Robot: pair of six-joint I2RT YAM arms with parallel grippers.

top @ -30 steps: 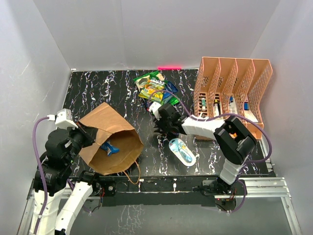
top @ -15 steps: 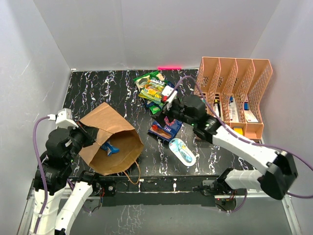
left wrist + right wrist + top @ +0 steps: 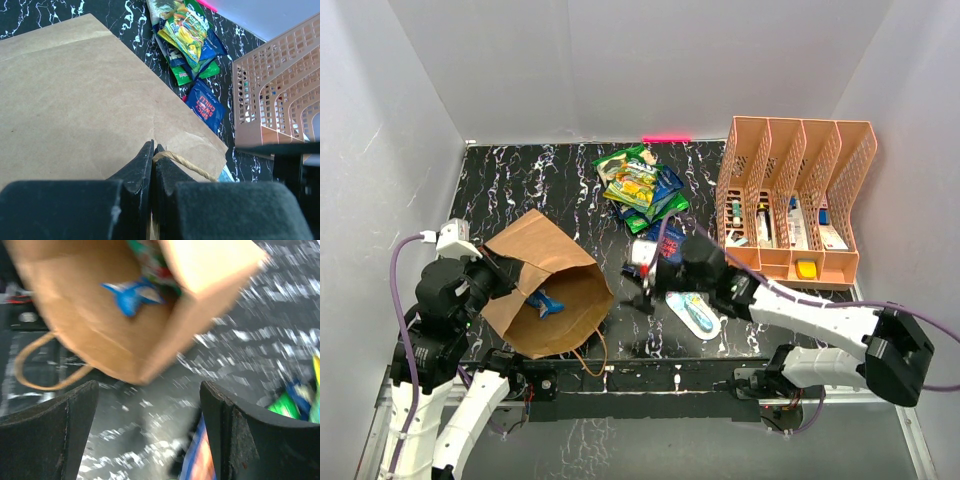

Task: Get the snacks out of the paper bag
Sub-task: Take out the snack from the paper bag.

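The blue packet is next, and my right gripper should close on the end of the blue packet [image 3: 552, 306] [image 3: 129, 307] facing the paper bag's opening, leaving the green-red packet deeper inside.
The brown paper bag [image 3: 545, 275] lies on its side at the left, mouth open toward the front right. A blue packet [image 3: 545, 303] lies inside; the right wrist view shows it [image 3: 132, 294] beside a green-red packet [image 3: 150, 260]. My left gripper [image 3: 505, 275] is shut on the bag's twisted handle [image 3: 182, 162] at the rim. My right gripper [image 3: 645, 278] is open and empty, just right of the bag's mouth. Several snacks [image 3: 640, 185] are piled at the back centre. A dark blue packet [image 3: 205, 105] lies near them.
A peach mesh organizer [image 3: 795, 195] with small boxes stands at the right. A white-and-teal blister pack [image 3: 695, 312] lies under my right arm near the front. The bag's second handle [image 3: 35, 365] loops onto the table at the front edge.
My right gripper has moved from the snack pile down and left toward the bag's mouth, leaving the dark blue packet on the table. My left gripper and the bag have not moved.
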